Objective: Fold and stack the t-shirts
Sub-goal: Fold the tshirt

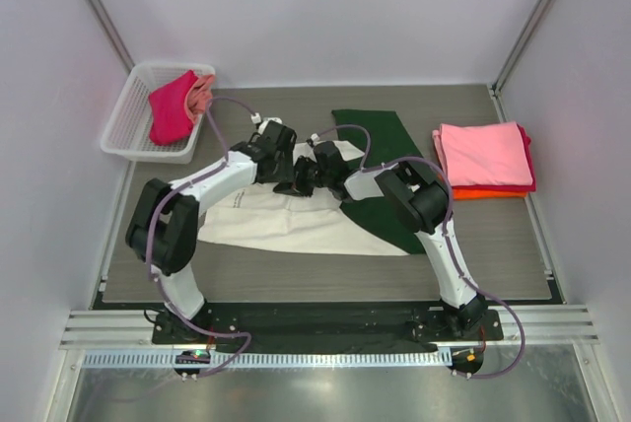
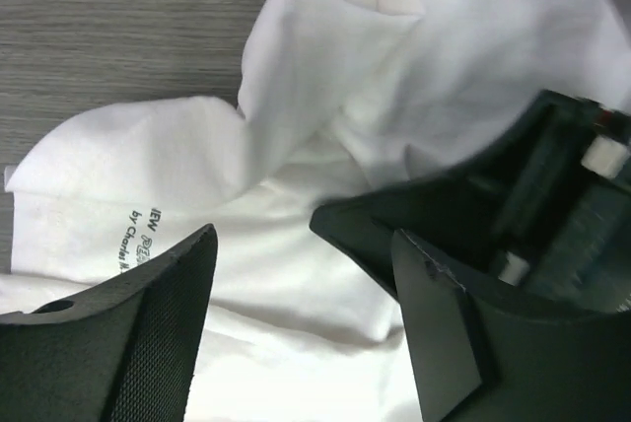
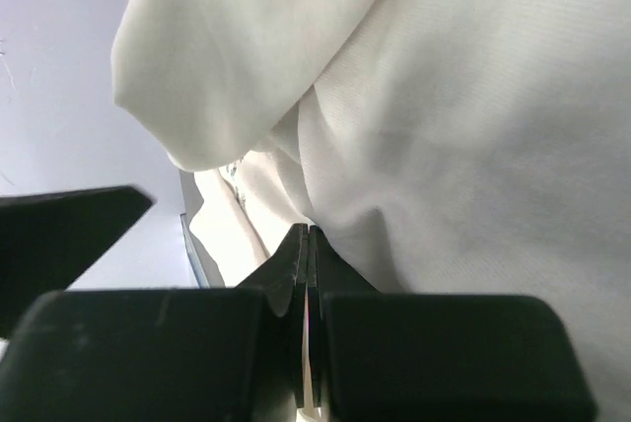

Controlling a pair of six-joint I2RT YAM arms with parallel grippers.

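The upper part of the cream t-shirt lies folded over beside my right gripper, so I should back my left gripper off and take the t-shirt's loose flap [image 2: 291, 57] while my right gripper stays.
A cream t-shirt [image 1: 286, 220] with dark green sleeves [image 1: 380, 131] lies spread across the middle of the table, its upper part bunched between the two grippers. My left gripper [image 1: 293, 183] hovers just over the cream cloth [image 2: 325, 77], jaws open [image 2: 301, 254] and nothing between them. Small dark print [image 2: 133, 235] shows on the cloth by its left finger. My right gripper [image 1: 315, 174] is shut [image 3: 308, 232] on a raised fold of the cream shirt [image 3: 444, 106], right beside the left gripper. A folded stack at the right has a pink tee [image 1: 485, 154] on top and an orange one [image 1: 488, 192] beneath.
A white mesh basket [image 1: 126, 131] stands at the back left with a magenta tee [image 1: 173, 108] and a peach one [image 1: 203, 95] in it. Enclosure walls stand close on both sides. The right gripper's dark body [image 2: 552, 175] crowds the left wrist view.
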